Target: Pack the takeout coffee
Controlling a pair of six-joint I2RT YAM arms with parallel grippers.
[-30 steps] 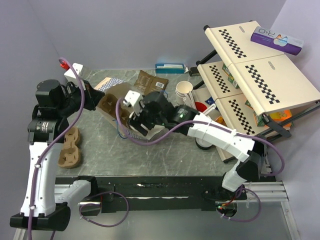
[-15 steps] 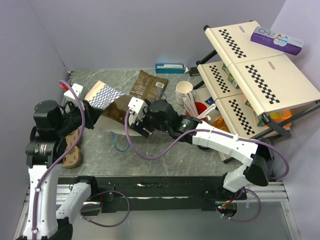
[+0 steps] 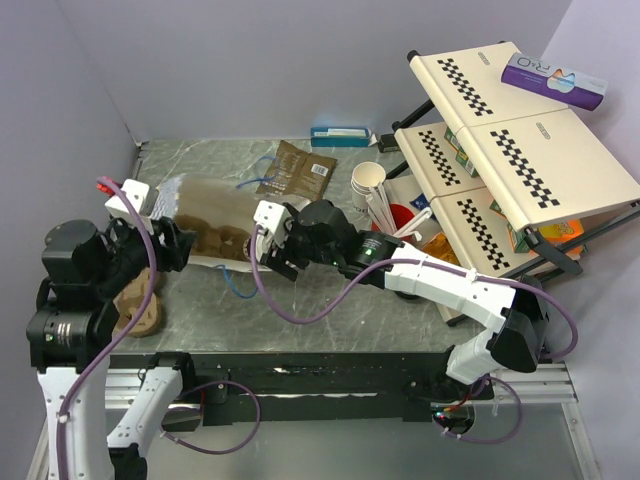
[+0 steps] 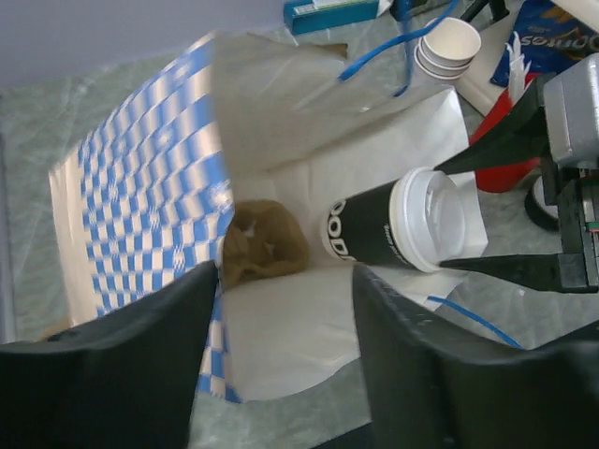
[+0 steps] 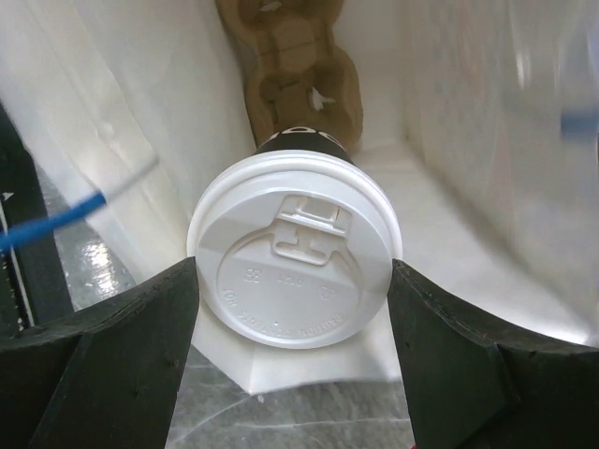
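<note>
The bottom of the takeout coffee is short of the cup carrier in the loose bag, so I should pinch the bag's checked edge (image 4: 215,166) with my left gripper to steady it.
The takeout coffee (image 4: 374,229) is a black cup with a round white lid (image 5: 295,271). It lies on its side in the mouth of a paper bag (image 4: 150,187) that is blue-checked outside and white inside. My right gripper (image 5: 293,281) is open around the lid, one finger (image 4: 505,271) at each side. A brown cup carrier (image 5: 299,84) sits deeper in the bag, just past the cup's base. The bag (image 3: 205,215) lies on the table at the left. My left gripper (image 4: 285,276) is open at the bag's lower edge, holding nothing.
A second brown carrier (image 3: 135,310) lies on the table by the left arm. A stack of cream cups (image 3: 367,180) and a red cup of white sticks (image 3: 400,215) stand right of the bag. A brown packet (image 3: 300,168), a blue box (image 3: 340,135) and a checkered rack (image 3: 520,150) stand behind.
My left gripper, shut on the bag before, has opened and let it go, and the arm has drawn back to the left. The bag now lies flatter, with the cup in its mouth.
</note>
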